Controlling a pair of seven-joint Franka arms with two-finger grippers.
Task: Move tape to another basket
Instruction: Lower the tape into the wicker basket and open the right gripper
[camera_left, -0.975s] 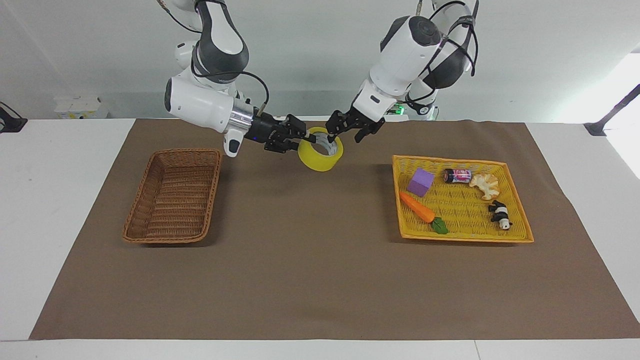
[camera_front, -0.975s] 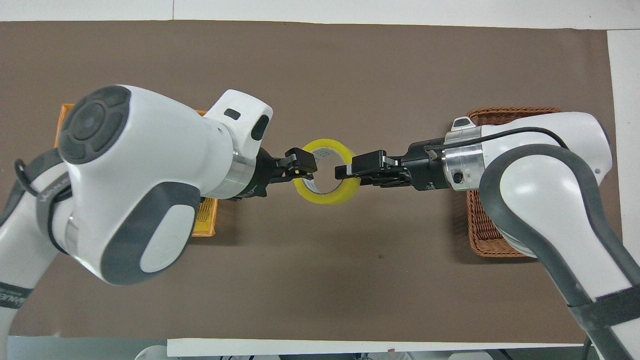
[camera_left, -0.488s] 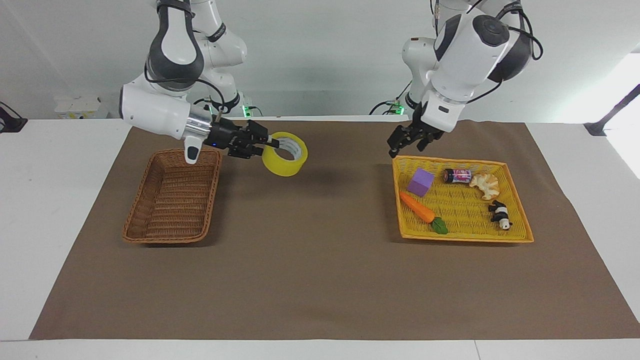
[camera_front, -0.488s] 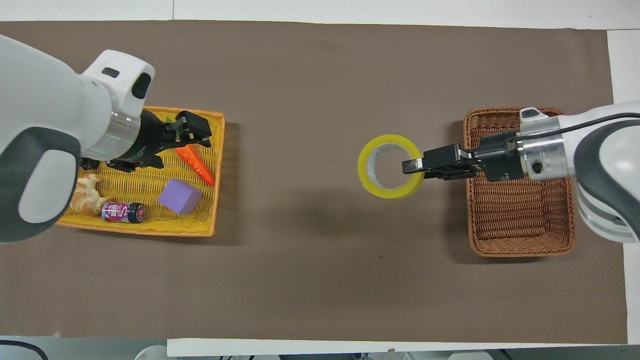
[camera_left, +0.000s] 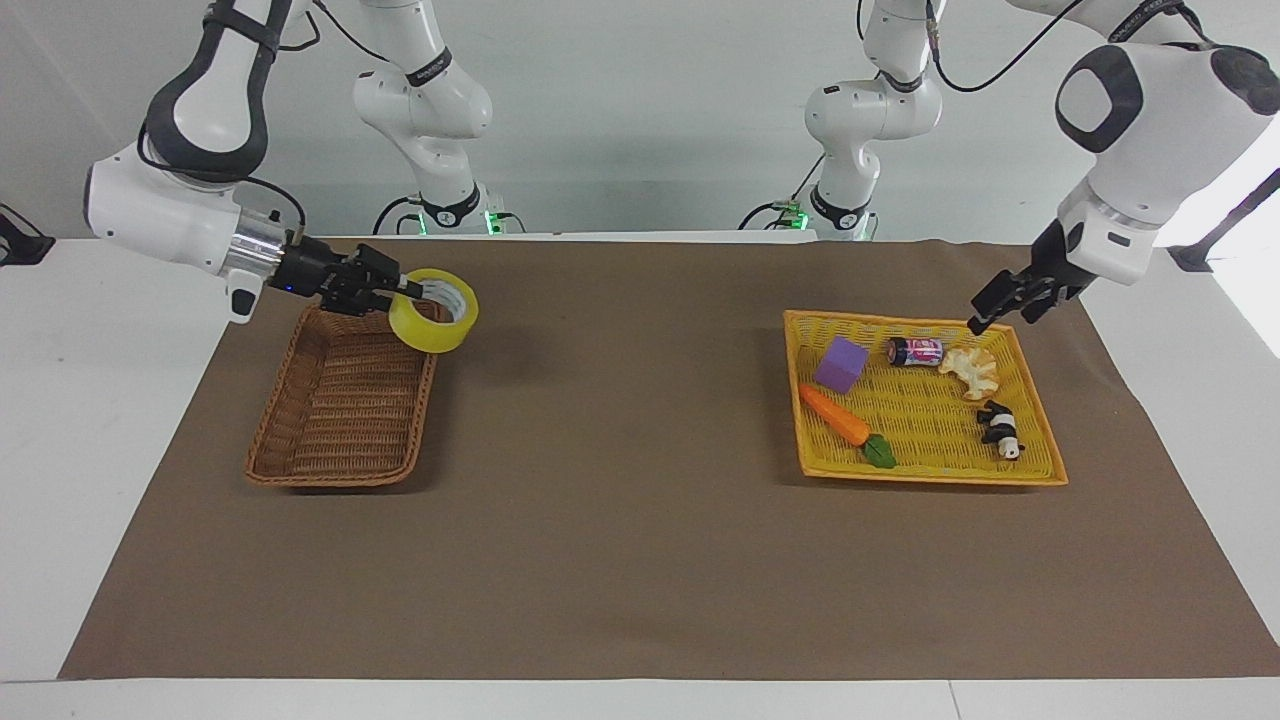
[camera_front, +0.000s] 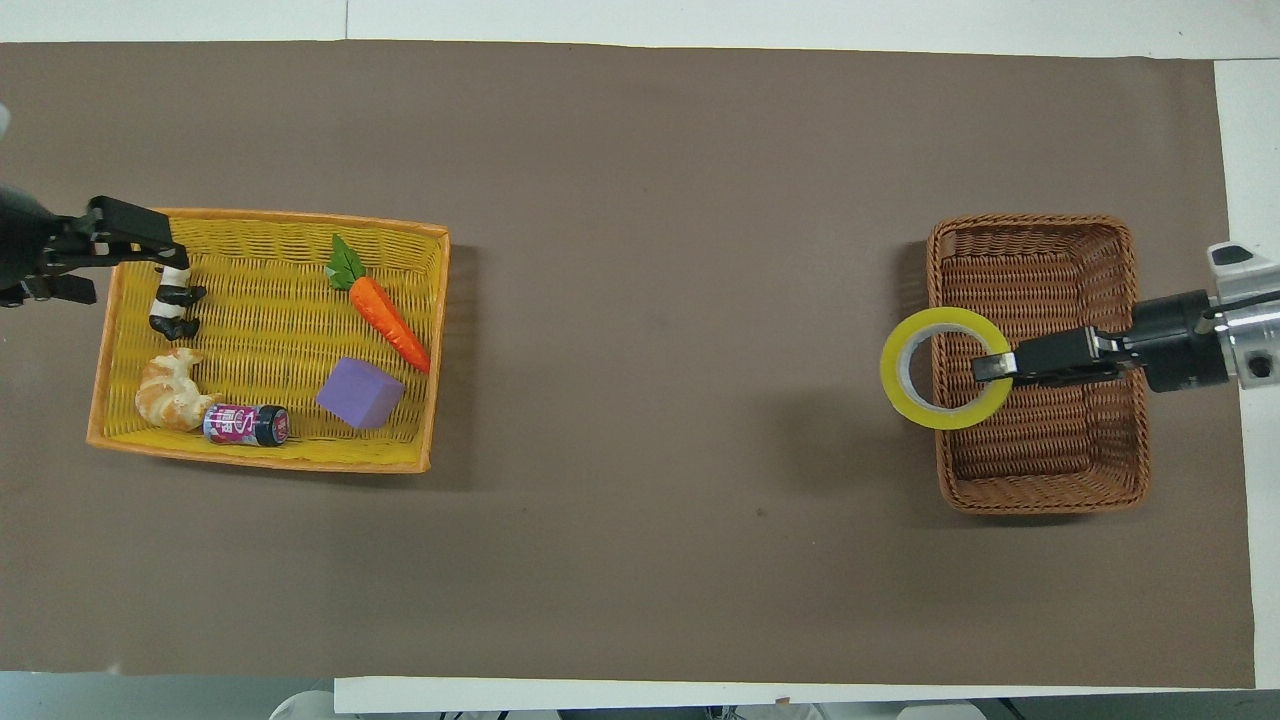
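Next, I let go of the yellow tape, now in the air over the basket's rim, with my right gripper on the bottom of the brown wicker basket (camera_front: 1035, 415), just off its middle.
The yellow tape (camera_left: 430, 330) hangs from my right gripper (camera_left: 410, 292), which is shut on the roll's wall with one finger inside the white core. The roll is in the air over the rim of the brown wicker basket (camera_left: 345, 400) that faces the table's middle, about halfway along it. In the overhead view the tape (camera_front: 940, 418) overlaps that rim of the basket (camera_front: 1040, 300), and the right gripper (camera_front: 990, 365) reaches in across the basket. My left gripper (camera_left: 1005, 308) is open and empty over the yellow basket's outer edge, also seen overhead (camera_front: 110, 260).
The yellow woven basket (camera_left: 925, 325) at the left arm's end holds a purple block (camera_left: 840, 363), a carrot (camera_left: 835, 415), a small can (camera_left: 915, 351), a croissant (camera_left: 968, 370) and a panda toy (camera_left: 998, 428). A brown mat covers the table.
The left gripper let go of the tape and drew back to the yellow basket's outer edge. The right gripper carried the tape from the table's middle to the brown basket's rim.
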